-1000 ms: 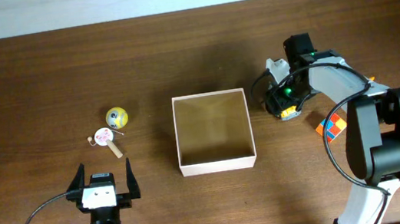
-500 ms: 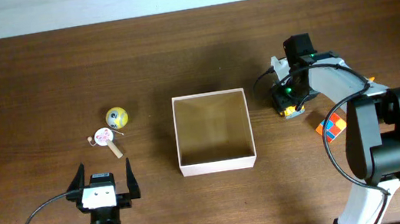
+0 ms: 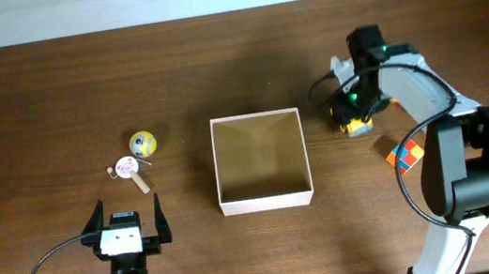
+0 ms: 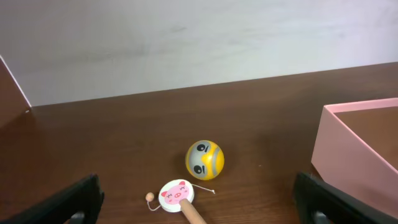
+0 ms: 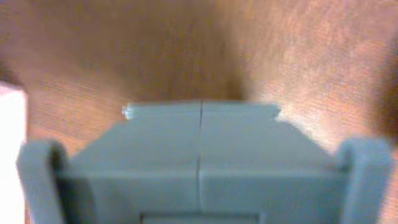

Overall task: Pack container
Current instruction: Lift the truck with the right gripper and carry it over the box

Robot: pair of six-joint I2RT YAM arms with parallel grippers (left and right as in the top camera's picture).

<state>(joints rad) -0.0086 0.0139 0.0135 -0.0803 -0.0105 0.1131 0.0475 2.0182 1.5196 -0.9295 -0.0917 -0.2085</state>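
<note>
The robot's right gripper will release the grey toy vehicle inside the container point(image 3: 232, 169), near the container's side closest to the yellow ball.
The container point(image 3: 266, 194) is a square open box with white walls and a tan inside, at the table's middle; its pink-lit wall shows in the left wrist view point(image 4: 348, 146). My right gripper point(image 3: 354, 108) is to the right of the container, and its black fingers point(image 5: 200, 155) are closed on the toy truck. The small yellow-orange toy point(image 3: 354, 125) truck shows just under it; it is held. My left gripper point(image 3: 127, 230) is open and empty near the front edge. A yellow ball point(image 3: 142, 144) point(image 4: 204, 160) and a pig-faced wooden rattle point(image 3: 131, 171) point(image 4: 176, 193) lie ahead of it.
A multicoloured puzzle cube point(image 3: 405, 156) lies on the table, front right of the right gripper and partly under the right arm. The light wall runs along the table's back edge point(image 3: 228, 11).
My right gripper has moved a little back and to the right, away from the container. The yellow-orange toy truck under it has shifted the same way. The left arm has not moved.
</note>
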